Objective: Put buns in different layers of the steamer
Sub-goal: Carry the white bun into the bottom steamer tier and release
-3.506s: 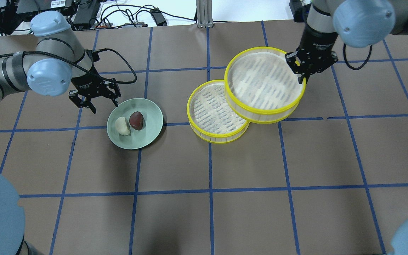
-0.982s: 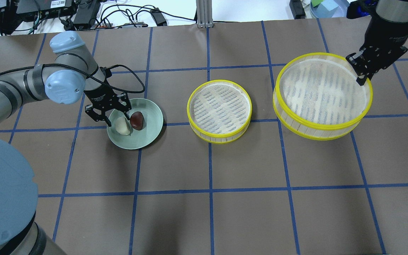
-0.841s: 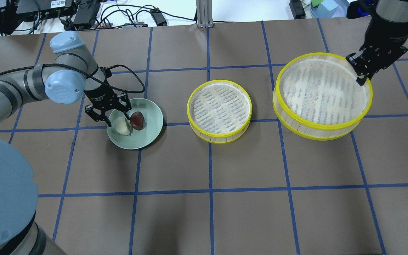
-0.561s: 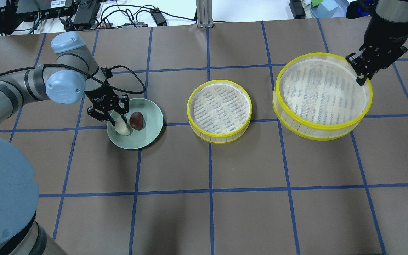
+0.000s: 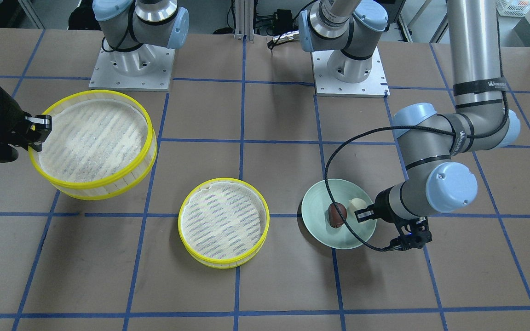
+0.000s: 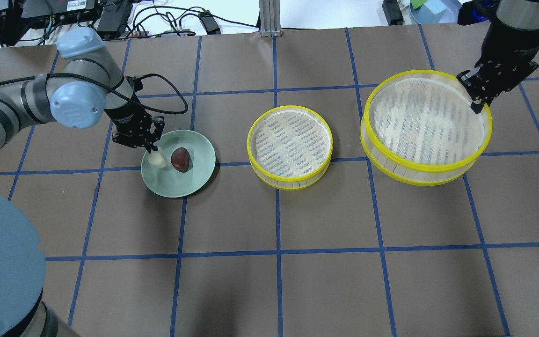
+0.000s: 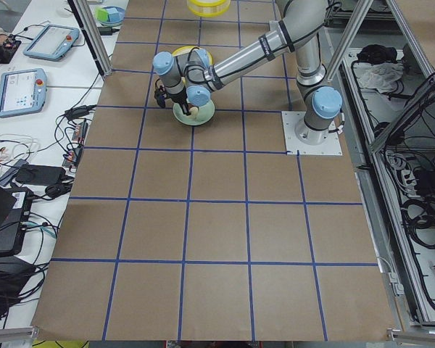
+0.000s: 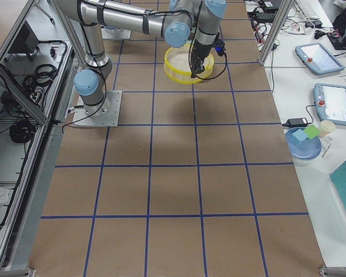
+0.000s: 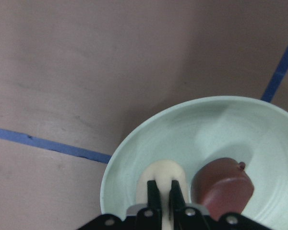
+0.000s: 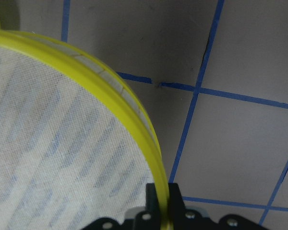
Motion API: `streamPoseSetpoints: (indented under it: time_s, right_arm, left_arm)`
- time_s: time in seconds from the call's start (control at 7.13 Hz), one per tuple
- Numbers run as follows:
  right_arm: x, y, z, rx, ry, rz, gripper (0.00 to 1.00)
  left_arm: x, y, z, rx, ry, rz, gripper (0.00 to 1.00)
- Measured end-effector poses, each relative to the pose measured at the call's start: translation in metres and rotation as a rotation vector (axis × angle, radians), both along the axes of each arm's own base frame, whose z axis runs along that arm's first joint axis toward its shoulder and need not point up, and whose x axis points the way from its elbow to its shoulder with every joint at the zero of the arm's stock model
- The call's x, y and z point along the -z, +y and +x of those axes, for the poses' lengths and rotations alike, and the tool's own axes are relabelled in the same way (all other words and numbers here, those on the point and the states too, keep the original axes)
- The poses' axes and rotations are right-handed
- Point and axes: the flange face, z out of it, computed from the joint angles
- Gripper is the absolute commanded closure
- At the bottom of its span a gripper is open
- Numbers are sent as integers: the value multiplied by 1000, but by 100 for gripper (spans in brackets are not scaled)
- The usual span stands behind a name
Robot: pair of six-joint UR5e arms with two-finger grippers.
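Note:
I should release the cream-white bun from my left gripper in the empty steamer tray, off-centre [image 5: 234, 232] toward the plate.
My left gripper [image 6: 153, 150] is shut on the cream-white bun [image 6: 157, 159] at the left side of the pale green plate [image 6: 194, 180]. The left wrist view shows its fingertips [image 9: 154, 192] pinching this bun [image 9: 164, 171]. The reddish-brown bun [image 6: 180, 159] lies on the plate beside it, also in the front view [image 5: 337, 215]. My right gripper [image 6: 477, 104] is shut on the yellow rim of the larger-looking steamer tray [image 6: 426, 126], held tilted above the table at the right [image 10: 134, 129]. The other steamer tray [image 6: 289, 146] stands empty on the table at the centre.
The brown table cover has a blue tape grid. A black cable [image 6: 171, 96] loops from my left wrist above the plate. Cables and power units [image 6: 110, 18] lie past the far edge. Both arm bases [image 5: 131, 64] stand at the robot's side.
The left gripper has closed on the cream bun and drawn it slightly toward the plate's far-left edge. Since 3.5 s ago the right gripper carried its tray rightward off the other tray; lately it holds still.

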Motion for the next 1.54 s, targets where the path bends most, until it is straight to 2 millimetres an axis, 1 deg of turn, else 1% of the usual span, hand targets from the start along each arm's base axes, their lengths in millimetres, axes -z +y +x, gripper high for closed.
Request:
streamPoseSetpoints:
  time_s: [0.14, 0.28, 0.42, 0.56, 0.84, 0.98, 1.12, 1.4, 1.54]
  right_arm:
    - [0, 0, 0, 0, 0, 0, 100]
    - [0, 0, 0, -1, 0, 1, 100]
    - [0, 0, 0, -1, 0, 2, 100]
    - [0, 0, 0, -1, -1, 3, 100]
    - [1, 1, 0, 0, -1, 4, 100]
    - [0, 1, 0, 0, -1, 4, 100]
    - [0, 1, 0, 0, -1, 3, 100]
    - [0, 1, 0, 0, -1, 3, 100]
    - [0, 1, 0, 0, -1, 3, 100]
  left_arm:
    - [-40, -6, -1, 1, -7, -30, 100]
    - [-74, -7, -6, 2, -9, -59, 100]
    - [-95, -6, -20, -10, 3, -84, 100]
    - [-103, -6, -46, -39, 44, -107, 100]
    - [-102, -3, -113, -33, 121, -150, 100]
    - [-95, 1, -143, 3, 150, -167, 100]
    - [-78, 3, -169, 37, 198, -197, 100]
    - [-38, 6, -207, 71, 294, -235, 100]
    - [-26, 10, -227, 75, 323, -239, 100]
